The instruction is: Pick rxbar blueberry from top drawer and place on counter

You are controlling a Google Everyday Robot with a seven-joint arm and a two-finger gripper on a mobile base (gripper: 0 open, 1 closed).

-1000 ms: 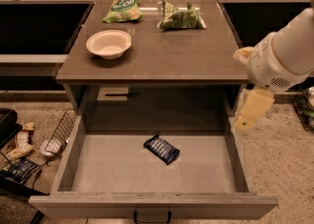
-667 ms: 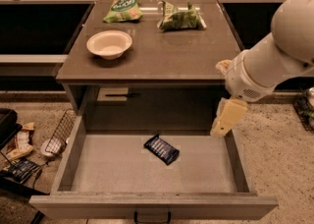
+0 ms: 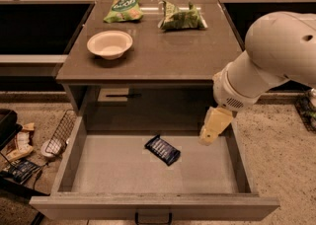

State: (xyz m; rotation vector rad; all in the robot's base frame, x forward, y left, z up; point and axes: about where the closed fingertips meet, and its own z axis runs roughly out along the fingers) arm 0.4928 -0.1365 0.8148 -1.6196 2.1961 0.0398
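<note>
The fingers of my gripper should move to the middle of the rxbar blueberry [image 3: 162,150] in the open top drawer and close there.
The rxbar blueberry [image 3: 162,150], a dark blue glossy bar, lies flat and askew near the middle of the floor of the open top drawer [image 3: 113,169]. The drawer is pulled out below the counter [image 3: 163,54], with a dark handle [image 3: 153,217] at its front. My gripper [image 3: 213,128] hangs from the big white arm [image 3: 276,56] over the drawer's right part. It is to the right of the bar and above it, not touching it.
On the counter stand a white bowl [image 3: 109,44] at the left and two green snack bags [image 3: 124,7] [image 3: 180,17] at the back. A wire basket [image 3: 61,135] and loose clutter [image 3: 19,152] lie on the floor left of the drawer.
The arm has swung left and down, bringing my gripper from beside the drawer's right wall to over the drawer's right part, closer to the bar. The bar has not moved.
</note>
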